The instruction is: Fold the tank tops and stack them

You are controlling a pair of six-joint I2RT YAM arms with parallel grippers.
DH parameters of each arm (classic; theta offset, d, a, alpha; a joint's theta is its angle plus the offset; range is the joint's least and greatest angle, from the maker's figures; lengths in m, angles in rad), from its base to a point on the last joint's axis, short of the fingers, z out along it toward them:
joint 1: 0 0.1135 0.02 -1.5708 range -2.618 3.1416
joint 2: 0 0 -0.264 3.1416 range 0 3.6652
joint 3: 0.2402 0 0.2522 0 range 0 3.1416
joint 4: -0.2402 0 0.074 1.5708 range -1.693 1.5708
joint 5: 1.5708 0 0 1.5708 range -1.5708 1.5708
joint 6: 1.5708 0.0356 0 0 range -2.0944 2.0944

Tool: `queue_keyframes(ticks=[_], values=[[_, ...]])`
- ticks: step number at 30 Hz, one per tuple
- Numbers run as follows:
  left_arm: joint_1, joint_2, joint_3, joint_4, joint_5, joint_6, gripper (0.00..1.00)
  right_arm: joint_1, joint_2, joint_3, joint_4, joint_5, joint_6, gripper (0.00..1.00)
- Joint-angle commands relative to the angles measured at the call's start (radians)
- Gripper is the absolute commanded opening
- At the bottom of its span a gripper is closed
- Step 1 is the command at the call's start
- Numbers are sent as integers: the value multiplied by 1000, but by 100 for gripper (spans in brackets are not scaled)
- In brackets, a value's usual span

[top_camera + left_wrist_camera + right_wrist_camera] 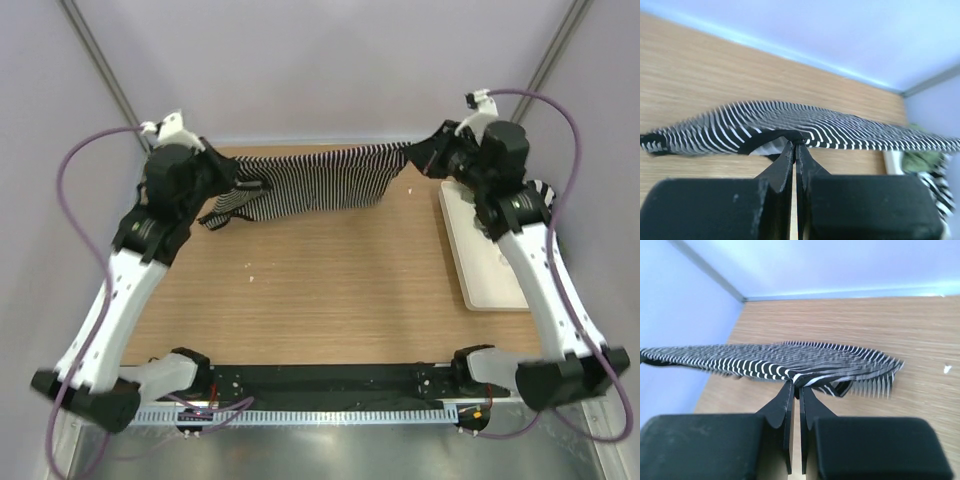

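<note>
I will use my right gripper to release the pinstriped tank top's end on the wood (403,194) next to the far corner of the cream tray.
The pinstriped tank top (310,180) hangs stretched between both grippers above the far edge of the table. My left gripper (235,185) is shut on its black-trimmed strap end (796,145). My right gripper (415,155) is shut on the opposite end (796,385). The cloth spreads flat and taut in the left wrist view (840,127) and in the right wrist view (765,360), clear of the wood. The olive green tank top (920,161) and the broad-striped tank top (935,187) lie bunched at the far right; in the top view only a bit of the broad-striped one (543,186) shows behind my right arm.
A cream rectangular tray (480,270) lies along the table's right side. Pale walls close the back and both sides. A small white speck (250,265) lies on the wooden tabletop (320,300).
</note>
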State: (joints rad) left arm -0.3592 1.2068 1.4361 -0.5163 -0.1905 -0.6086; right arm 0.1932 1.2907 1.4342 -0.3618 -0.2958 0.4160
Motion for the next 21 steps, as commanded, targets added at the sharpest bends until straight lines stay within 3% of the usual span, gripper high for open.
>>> queue_keyframes(ticks=[1,6,9,13,16,21], values=[[-61,-240,-58,6,2,66,0,3,-252,-87,29,-134,-7,1],[-87,-517,-149,-28,77,78,0,8,-488,-158,-66,-219,0,1],[-86,-584,-138,-59,105,67,0,8,-583,-150,-109,-246,9,1],[-87,-560,-76,-97,125,59,0,8,-587,-91,-167,-241,14,1],[-86,-488,-80,-103,109,52,0,8,-538,-80,-215,-133,-2,1],[-86,-337,-247,24,46,17,0,8,-340,-219,-148,-5,4,1]])
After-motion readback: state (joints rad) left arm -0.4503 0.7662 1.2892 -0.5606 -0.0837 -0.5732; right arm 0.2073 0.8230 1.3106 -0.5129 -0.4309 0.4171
